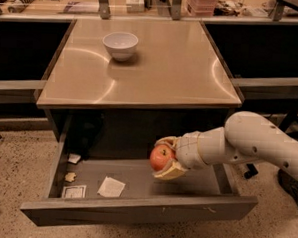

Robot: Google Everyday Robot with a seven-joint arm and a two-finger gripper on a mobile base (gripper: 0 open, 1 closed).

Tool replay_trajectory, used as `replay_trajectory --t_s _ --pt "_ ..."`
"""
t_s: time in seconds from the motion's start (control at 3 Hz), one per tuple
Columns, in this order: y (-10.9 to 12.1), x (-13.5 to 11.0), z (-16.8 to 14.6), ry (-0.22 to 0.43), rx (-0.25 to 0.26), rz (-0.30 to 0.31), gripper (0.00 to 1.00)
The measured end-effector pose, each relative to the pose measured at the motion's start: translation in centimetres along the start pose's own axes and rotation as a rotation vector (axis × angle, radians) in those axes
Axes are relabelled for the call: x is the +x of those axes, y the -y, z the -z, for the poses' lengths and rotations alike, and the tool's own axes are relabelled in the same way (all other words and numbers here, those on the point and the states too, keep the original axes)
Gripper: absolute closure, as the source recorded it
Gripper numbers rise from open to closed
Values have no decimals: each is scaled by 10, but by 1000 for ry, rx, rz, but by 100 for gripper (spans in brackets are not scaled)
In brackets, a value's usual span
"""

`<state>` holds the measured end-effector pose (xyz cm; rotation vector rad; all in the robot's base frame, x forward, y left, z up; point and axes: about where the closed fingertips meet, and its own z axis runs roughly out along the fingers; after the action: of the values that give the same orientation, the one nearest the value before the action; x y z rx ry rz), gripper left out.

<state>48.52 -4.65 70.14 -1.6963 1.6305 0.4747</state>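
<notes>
My gripper is going to release the red apple, now hanging above the drawer's middle, on the open drawer's bottom [146, 160], at a spot that is a little farther back than the white paper square.
My gripper [163, 158] reaches in from the right on a white arm [248, 141] and is shut on a red apple [160, 157]. One pale finger curls over the apple's top and the other sits under it. The apple hangs above the middle of the open drawer [134, 203], a little above its floor and below the front edge of the table top [142, 65]. A white bowl [120, 44] stands on the table top at the back left, far from the gripper.
In the drawer's left part lie a white paper square [111, 187], a small packet [74, 191], a crumpled scrap [70, 177] and a white bit [74, 158]. Cluttered shelves run along the back. Speckled floor surrounds the drawer.
</notes>
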Motion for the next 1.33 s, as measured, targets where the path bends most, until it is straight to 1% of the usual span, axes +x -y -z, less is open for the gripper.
replay_trajectory --t_s 0.33,0.67,1.0,1.33 --pt "21 5 -31 18 -1 54 100" --pt "35 13 -59 37 -1 70 100" --pt "41 25 -81 36 -3 61 100" --pt "43 38 -100 24 -16 46 100"
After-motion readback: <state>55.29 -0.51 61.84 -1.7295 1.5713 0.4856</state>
